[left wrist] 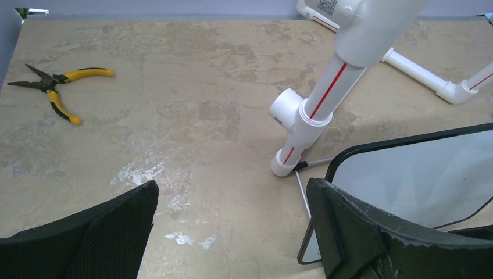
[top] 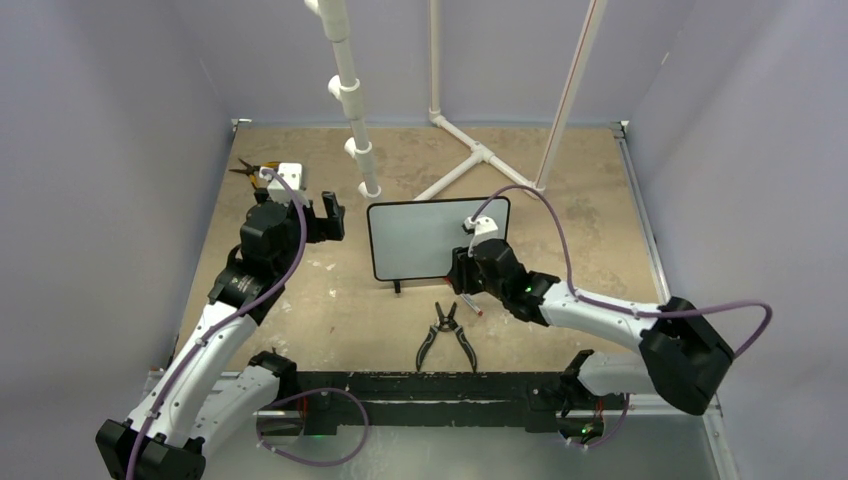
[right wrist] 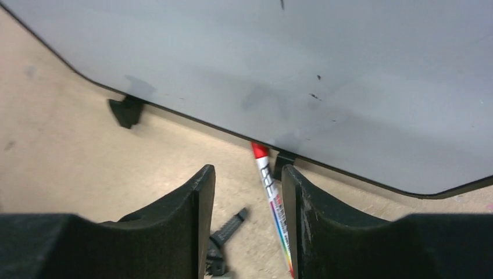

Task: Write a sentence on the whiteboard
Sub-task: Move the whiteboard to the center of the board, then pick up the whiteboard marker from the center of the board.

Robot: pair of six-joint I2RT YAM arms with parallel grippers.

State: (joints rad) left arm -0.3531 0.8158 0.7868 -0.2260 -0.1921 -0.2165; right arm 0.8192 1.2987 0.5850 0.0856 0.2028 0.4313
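Next, I take the marker's body farther back [right wrist: 279, 218] with my right gripper, because its red cap lies beside a whiteboard foot, so the cap stays clear for my left gripper.
The whiteboard [top: 430, 240] stands upright on small black feet at mid-table, and its face [right wrist: 279, 70] shows a few specks and no sentence. My right gripper [right wrist: 249, 172] is open just in front of the board's lower edge. A red-capped marker [right wrist: 271, 197] lies on the table between its fingers, close against the right finger, cap toward a board foot. In the top view that gripper [top: 462, 270] is at the board's lower right corner. My left gripper [left wrist: 232, 186] hangs open and empty, left of the board [left wrist: 418, 174].
Black pliers [top: 445, 335] lie near the front of the board, their nose [right wrist: 229, 229] under my right fingers. Yellow-handled pliers [left wrist: 58, 87] lie at the far left. A white PVC pipe frame [top: 350, 100] stands behind the board, one pipe foot [left wrist: 288, 163] near its left edge.
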